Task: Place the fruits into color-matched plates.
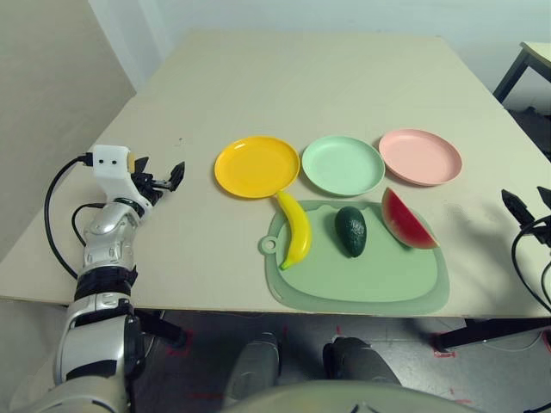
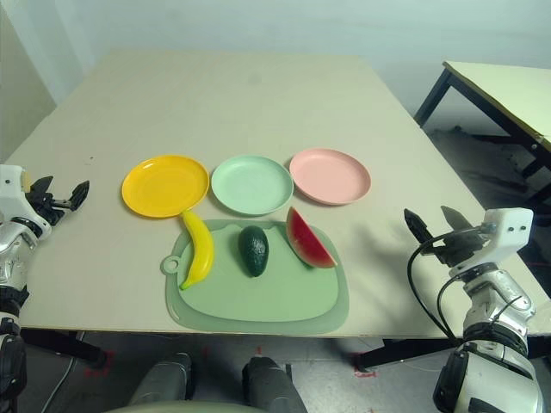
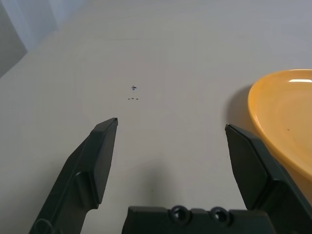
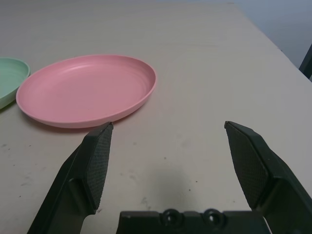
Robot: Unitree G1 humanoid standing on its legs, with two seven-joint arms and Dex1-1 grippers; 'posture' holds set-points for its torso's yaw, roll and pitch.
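My right gripper is to go next to the middle of the red watermelon wedge [image 1: 412, 224] beside the avocado and close there.
Three plates stand in a row mid-table: a yellow-orange plate [image 1: 256, 166], a mint green plate [image 1: 343, 165] and a salmon pink plate [image 1: 420, 157]. In front of them, on a pale green mat [image 1: 362, 274], lie a yellow banana [image 1: 295, 229], a dark green avocado [image 1: 350, 231] and a red watermelon wedge [image 1: 405, 219]. My left gripper [image 1: 160, 175] hovers open over the table left of the yellow plate [image 3: 285, 117], holding nothing. My right gripper [image 2: 433, 226] stands open to the right of the mat, near the pink plate [image 4: 87, 90], also holding nothing.
The mat has a ring tab [image 1: 269, 245] at its left side. A second table [image 2: 504, 90] stands off to the right beyond the table edge. Bare tabletop [image 1: 301, 77] stretches behind the plates and around both grippers.
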